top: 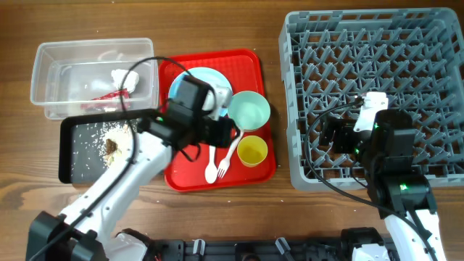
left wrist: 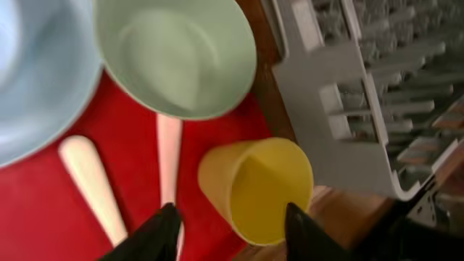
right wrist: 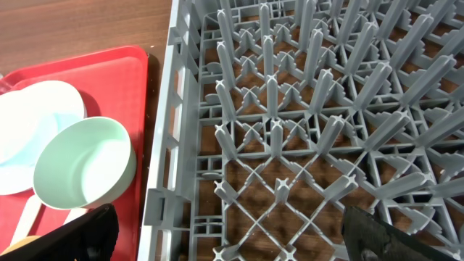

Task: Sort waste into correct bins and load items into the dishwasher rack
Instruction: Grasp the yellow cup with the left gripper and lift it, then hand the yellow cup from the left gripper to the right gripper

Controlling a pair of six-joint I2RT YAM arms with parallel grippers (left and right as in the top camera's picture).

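Note:
The left gripper will next move to the yellow cup's rim (top: 240, 151) (left wrist: 233, 206) on the side by the fork and close there.
The yellow cup (top: 252, 151) stands on the red tray (top: 188, 177) by the mint-green bowl (top: 250, 110), the pale blue plate (top: 210, 78), the white spoon (top: 212, 170) and the fork (top: 226, 163). My left gripper (top: 233, 134) is open and empty just left of the cup. In the left wrist view its fingers (left wrist: 235, 232) straddle the near side of the cup (left wrist: 257, 185), below the mint bowl (left wrist: 174, 54). My right gripper (top: 328, 135) is open and empty over the grey rack (top: 377, 51), near its left wall (right wrist: 232, 243).
The clear tub (top: 43, 80) at the back left holds a white tissue (top: 119, 76) and a red wrapper (top: 109, 94). The black tray (top: 72, 156) in front of it holds food scraps (top: 114, 147) and crumbs. The rack's left wall stands close to the red tray's right edge.

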